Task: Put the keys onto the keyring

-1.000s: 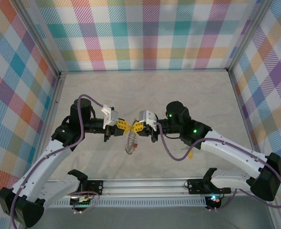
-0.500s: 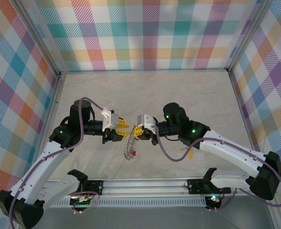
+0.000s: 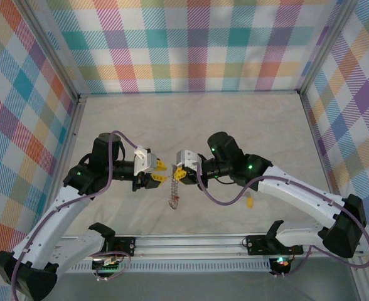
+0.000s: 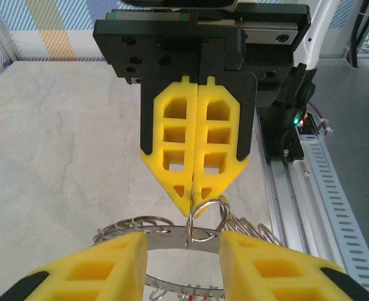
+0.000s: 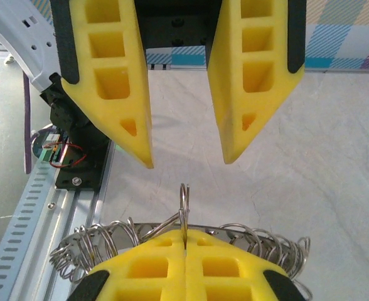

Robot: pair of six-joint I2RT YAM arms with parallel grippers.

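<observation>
Next, my left gripper pinches the held ring's lower part (image 4: pixel 189 237) and straightens it first, because a neighbouring small ring leans across the small ring in my right gripper.
The keyring (image 3: pixel 172 190) hangs over the table between the two arms, a silver band fringed with small rings. My right gripper (image 3: pixel 179 171) is shut on one small ring (image 5: pixel 184 204) that stands up from the band. From the left wrist, those shut yellow fingers (image 4: pixel 203 150) pinch this small ring (image 4: pixel 211 214). My left gripper (image 3: pixel 161 166) is open. The keyring band (image 4: pixel 165 241) runs across the gap of the left gripper (image 4: pixel 184 246); whether the fingers touch it I cannot tell. A key with a yellow tag (image 3: pixel 250 202) lies on the table under the right arm.
The aluminium rail (image 3: pixel 197 244) with the arm bases runs along the near edge. Plaid walls (image 3: pixel 191 44) close the table at the back and both sides. Purple cables (image 3: pixel 222 197) loop beside both forearms.
The left gripper has opened and let go of the keyring. Both grippers have drawn slightly apart, and the keyring now hangs from the right gripper.
</observation>
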